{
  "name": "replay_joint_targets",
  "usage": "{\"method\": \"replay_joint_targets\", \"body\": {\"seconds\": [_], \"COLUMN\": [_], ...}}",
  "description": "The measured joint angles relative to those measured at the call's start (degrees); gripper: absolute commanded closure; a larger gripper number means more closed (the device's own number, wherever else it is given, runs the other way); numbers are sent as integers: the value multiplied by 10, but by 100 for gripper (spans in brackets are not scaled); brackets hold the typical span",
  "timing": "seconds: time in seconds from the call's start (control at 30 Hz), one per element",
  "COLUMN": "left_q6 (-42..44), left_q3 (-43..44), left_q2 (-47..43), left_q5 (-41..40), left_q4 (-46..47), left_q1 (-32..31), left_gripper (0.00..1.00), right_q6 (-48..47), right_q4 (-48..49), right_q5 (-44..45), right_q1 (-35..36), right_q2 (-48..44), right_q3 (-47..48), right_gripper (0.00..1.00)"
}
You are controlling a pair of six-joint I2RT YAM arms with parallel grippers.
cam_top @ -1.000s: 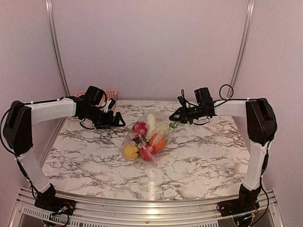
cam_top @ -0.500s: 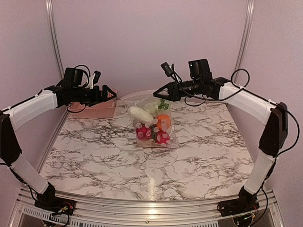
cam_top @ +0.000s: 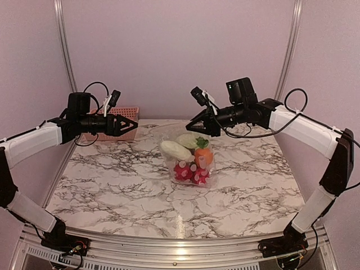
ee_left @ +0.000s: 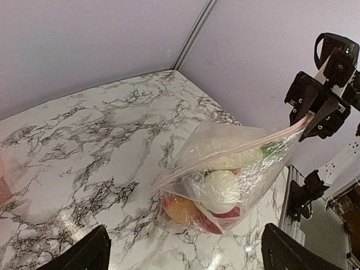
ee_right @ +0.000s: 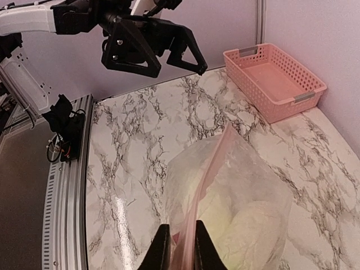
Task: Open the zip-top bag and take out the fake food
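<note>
I have the zip-top bag held up by my right gripper alone, covering the end of the bag's strip, so next my left gripper pinches the strip's middle (ee_left: 228,152) before my right one regrips.
The zip-top bag (cam_top: 190,157) hangs upright by one end of its pink zip strip, and its bottom touches the marble table (cam_top: 112,185). My right gripper (cam_top: 194,125) is shut on that strip; the right wrist view shows the strip (ee_right: 211,174) pinched between the fingers of the gripper (ee_right: 181,239). Fake food fills the bag: a white piece (cam_top: 176,150), an orange one (cam_top: 203,156) and red ones (cam_top: 188,171). My left gripper (cam_top: 127,122) is open in the air to the left of the bag, pointing at it. In its wrist view the bag (ee_left: 225,169) lies ahead of its wide-spread fingers (ee_left: 84,253).
A pink slotted basket (cam_top: 125,112) stands at the back left corner behind my left gripper; the same basket (ee_right: 275,79) shows in the right wrist view. Metal rails (cam_top: 174,250) run along the table's near edge. Pink walls close in the back and sides.
My right gripper has raised the bag off the table, from lying flat to hanging upright, and shifted it right. My left arm has lifted away from the basket and now points at the bag.
</note>
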Motion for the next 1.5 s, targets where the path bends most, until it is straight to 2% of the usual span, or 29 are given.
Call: {"method": "replay_joint_targets", "body": {"seconds": [0.27,0.43,0.53,0.8,1.03,1.17,1.27,1.33,1.37,1.43,1.5], "left_q6": [143,203,236,271,296,313,323,327,323,320,309], "left_q3": [83,133,163,213,250,250,254,257,258,259,256], "left_q2": [37,68,97,153,181,184,187,188,188,188,186], "left_q5": [23,20,13,7,6,3,-3,-5,-7,-10,-14], "left_q4": [-40,-50,-66,-85,-108,-127,-139,-145,-147,-149,-148], "left_q1": [-67,-100,-121,-161,-189,-205,-212,-215,-215,-216,-213], "left_gripper": [17,30,32,43,57,72,90,98,100,100,100], "right_q6": [-19,-29,-34,-48,-54,-57,-58,-59,-58,-57,-51], "right_q4": [-17,-28,-34,-50,-63,-64,-66,-66,-65,-65,-64], "right_q5": [-10,-21,-26,-34,-37,-37,-39,-39,-39,-36,-32], "right_q1": [0,0,1,5,11,11,11,11,11,11,10], "right_q2": [-2,-4,-4,-4,-3,-3,-3,-3,-3,-3,-3], "right_q3": [-5,-5,-5,-2,7,8,8,8,8,8,8], "right_gripper": [100,100,100,100,100,100,99,89,77,43,33]}}
